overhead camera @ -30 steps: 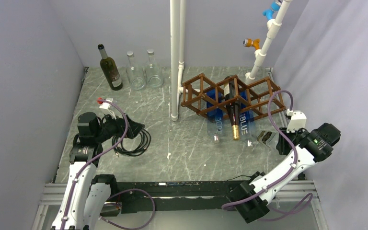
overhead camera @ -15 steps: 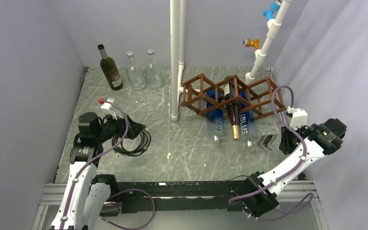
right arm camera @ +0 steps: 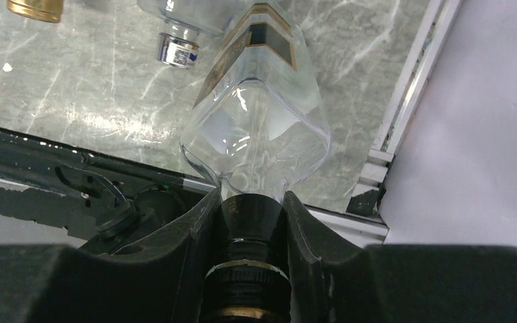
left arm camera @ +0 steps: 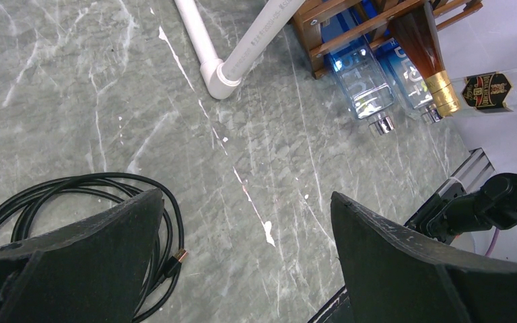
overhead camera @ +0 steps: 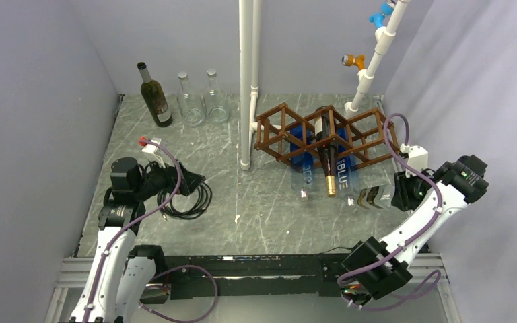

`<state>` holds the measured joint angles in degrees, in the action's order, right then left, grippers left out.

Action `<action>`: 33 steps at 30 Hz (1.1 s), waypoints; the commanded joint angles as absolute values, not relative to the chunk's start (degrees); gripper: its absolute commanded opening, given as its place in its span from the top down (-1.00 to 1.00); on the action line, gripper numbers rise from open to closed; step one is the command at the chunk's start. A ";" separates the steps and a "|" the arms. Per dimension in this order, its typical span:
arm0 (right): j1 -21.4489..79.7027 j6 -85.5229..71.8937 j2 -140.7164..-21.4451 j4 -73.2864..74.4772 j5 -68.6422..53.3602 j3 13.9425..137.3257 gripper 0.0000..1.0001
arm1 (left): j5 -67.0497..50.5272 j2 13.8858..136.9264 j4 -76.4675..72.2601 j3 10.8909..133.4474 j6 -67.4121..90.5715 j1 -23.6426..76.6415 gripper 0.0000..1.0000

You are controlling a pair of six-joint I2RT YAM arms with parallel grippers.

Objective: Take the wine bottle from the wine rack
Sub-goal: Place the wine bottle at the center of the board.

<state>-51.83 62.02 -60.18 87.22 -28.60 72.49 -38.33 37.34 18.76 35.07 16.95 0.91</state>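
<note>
Next, I stand the clear square bottle's base flat, as it slants from my right gripper, then open that gripper and take the bottle's black neck (right arm camera: 252, 219) from above.
The brown wooden wine rack (overhead camera: 289, 130) stands at the back right of the table. A dark wine bottle (overhead camera: 324, 145) with a gold foil top lies in it, neck towards me; it also shows in the left wrist view (left arm camera: 421, 33). My right gripper (overhead camera: 398, 191) is shut on the black neck of a clear square bottle (overhead camera: 371, 197) with a black and gold label, held just above the table, right of the rack's front. In the right wrist view the fingers (right arm camera: 198, 222) clamp that neck (right arm camera: 250, 215). My left gripper (left arm camera: 246, 195) is open and empty, far left (overhead camera: 187, 182).
Two clear bottles with blue labels (overhead camera: 304, 171) (overhead camera: 345, 176) stick out of the rack's lower cells. A green bottle (overhead camera: 154, 97) and two clear bottles (overhead camera: 190, 101) stand at the back left. A white pipe (overhead camera: 246, 81) stands left of the rack. A black cable coil (overhead camera: 192, 198) lies under my left gripper. The table's metal edge (right arm camera: 404, 87) and the wall are close on the right.
My right arm has swung outward to the right, and the clear bottle in its grip has turned to lie more left to right. The left arm has not moved.
</note>
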 commanded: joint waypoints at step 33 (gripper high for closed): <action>-34.37 51.58 -63.99 79.56 -26.52 78.60 -0.12 | -38.94 37.61 17.55 37.44 15.47 0.79 -0.98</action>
<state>-34.72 52.45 -64.51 80.88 -25.82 76.58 -38.30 37.67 18.76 35.07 16.60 0.89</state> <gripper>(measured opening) 0.535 0.992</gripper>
